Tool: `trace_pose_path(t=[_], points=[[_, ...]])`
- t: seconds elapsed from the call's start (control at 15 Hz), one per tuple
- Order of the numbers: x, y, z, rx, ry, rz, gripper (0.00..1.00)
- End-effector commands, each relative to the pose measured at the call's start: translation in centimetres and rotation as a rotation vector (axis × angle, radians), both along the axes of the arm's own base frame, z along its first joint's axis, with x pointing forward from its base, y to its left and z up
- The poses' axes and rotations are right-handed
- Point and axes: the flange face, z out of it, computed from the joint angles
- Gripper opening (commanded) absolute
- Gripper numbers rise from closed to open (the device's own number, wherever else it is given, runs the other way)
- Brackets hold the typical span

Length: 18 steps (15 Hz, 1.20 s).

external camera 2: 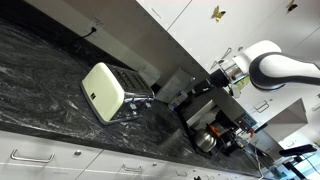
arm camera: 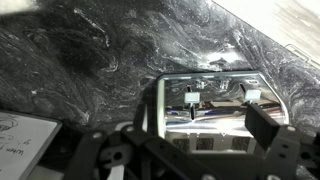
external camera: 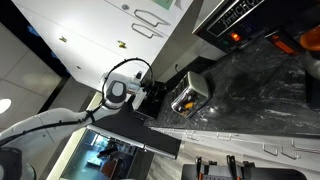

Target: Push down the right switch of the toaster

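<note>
I need to next move my gripper to the toaster and close it at its switch nearer the white sheet [external camera: 180,100] [arm camera: 192,98], ready to push that switch down.
The toaster [external camera: 188,93] is small, with cream sides and shiny silver ends, and stands on the black marbled counter; it also shows in an exterior view [external camera 2: 105,90]. In the wrist view its end face [arm camera: 210,125] fills the lower middle. Two white switches stick out of it, one on the left [arm camera: 190,98] and one on the right [arm camera: 253,96], both up. My gripper [arm camera: 205,130] is open and empty, a short way in front of that face, with the right finger just below the right switch. In both exterior views the gripper [external camera: 150,95] [external camera 2: 212,78] hovers beside the toaster without touching it.
A larger black appliance with an orange light [external camera: 235,35] stands further along the counter. A metal pot [external camera 2: 205,140] sits below the arm. A white sheet [arm camera: 15,140] lies on the counter at the left. White cabinets [external camera: 90,30] run along the wall.
</note>
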Motion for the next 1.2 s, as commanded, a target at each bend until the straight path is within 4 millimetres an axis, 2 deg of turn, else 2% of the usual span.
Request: trace_pose_path(t=[0.0, 0.07, 0.67, 0.73, 0.87, 1.13], points=[[1.5, 2.0, -1.1, -0.005, 0.033, 0.046, 1.0], [0.6, 1.3, -1.1, -0.008, 0.025, 0.026, 1.0], [1.9, 2.4, -1.8, -0.018, 0.004, 0.015, 1.0], [2.2, 2.6, -1.8, -0.014, -0.01, 0.005, 0.75], [2.7, 3.0, -1.9, -0.012, -0.039, -0.009, 0.66], [4.0, 3.7, -3.2, -0.029, -0.067, -0.036, 0.34]])
